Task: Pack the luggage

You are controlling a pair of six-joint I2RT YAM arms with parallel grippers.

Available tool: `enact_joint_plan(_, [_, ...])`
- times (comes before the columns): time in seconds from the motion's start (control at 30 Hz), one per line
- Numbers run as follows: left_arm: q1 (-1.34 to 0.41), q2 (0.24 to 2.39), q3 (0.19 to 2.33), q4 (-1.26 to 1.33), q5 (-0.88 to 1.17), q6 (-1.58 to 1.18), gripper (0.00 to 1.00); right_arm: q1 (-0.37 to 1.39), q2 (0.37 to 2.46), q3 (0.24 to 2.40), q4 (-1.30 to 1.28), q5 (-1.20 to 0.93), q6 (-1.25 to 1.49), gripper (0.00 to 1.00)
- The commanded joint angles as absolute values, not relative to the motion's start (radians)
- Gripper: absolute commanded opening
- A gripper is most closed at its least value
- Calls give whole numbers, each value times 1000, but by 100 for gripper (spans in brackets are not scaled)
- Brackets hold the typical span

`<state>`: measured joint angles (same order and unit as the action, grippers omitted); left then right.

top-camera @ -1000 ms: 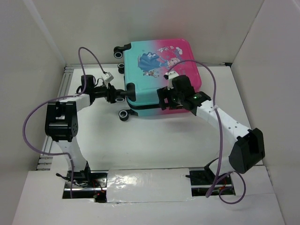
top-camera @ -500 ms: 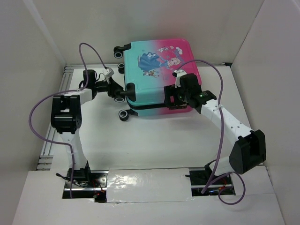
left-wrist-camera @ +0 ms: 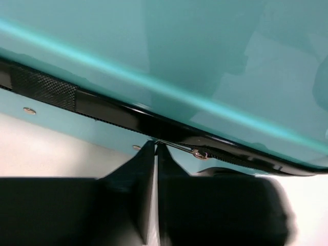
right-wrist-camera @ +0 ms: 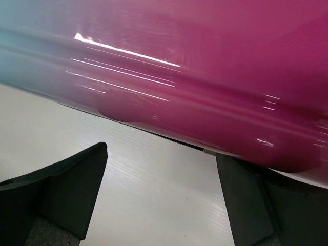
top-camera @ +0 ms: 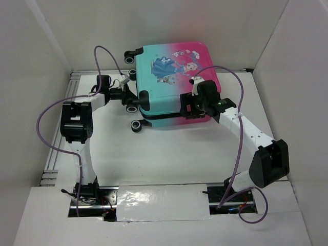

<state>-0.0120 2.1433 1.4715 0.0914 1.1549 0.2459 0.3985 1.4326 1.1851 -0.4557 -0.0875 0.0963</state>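
My left gripper pinches just the slanting zipper pull's tip, off to one side, so it should open and grab the pull close to its slider [left-wrist-camera: 197, 153].
The luggage [top-camera: 171, 66], a closed pink-to-teal suitcase with a cartoon print, lies flat at the back of the table. My left gripper [top-camera: 132, 101] is at its left side between two wheels. In the left wrist view the jaws of that gripper [left-wrist-camera: 155, 144] stand almost together, pinching the metal zipper pull [left-wrist-camera: 177, 147] on the black zip seam of the teal shell [left-wrist-camera: 205, 61]. My right gripper [top-camera: 190, 111] is at the suitcase's front side. It is open [right-wrist-camera: 161, 154], with bare table between its fingers and the pink shell [right-wrist-camera: 205, 61] just beyond.
White walls enclose the table on the left, back and right. A metal rail [top-camera: 56, 128] runs along the left edge. The suitcase's wheels [top-camera: 136, 126] stick out on its left side. Purple cables loop above both arms.
My left arm has moved in toward the suitcase's left side and its jaws have closed on the zipper pull. The right gripper shifted slightly right along the front side, still open.
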Motion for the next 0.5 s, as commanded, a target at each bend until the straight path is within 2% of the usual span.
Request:
enact_joint_plan(0.0, [-37, 2148, 1474, 181, 1216, 239, 11, 390, 1445, 1207, -348, -89, 84, 93])
enact_joint_plan(0.07, [-37, 2138, 1456, 212, 1227, 218, 2, 390, 1445, 1207, -348, -89, 84, 92])
enact_joint_plan(0.1, [-37, 2114, 1430, 233, 1227, 195, 0, 390, 1445, 1207, -348, -89, 84, 92])
enact_joint_plan(0.17, [-37, 2094, 1402, 293, 1214, 173, 0, 390, 1445, 1207, -357, -89, 84, 92])
enact_joint_plan(0.47, [-28, 2031, 1353, 259, 1203, 190, 0, 390, 1445, 1207, -367, -89, 84, 92])
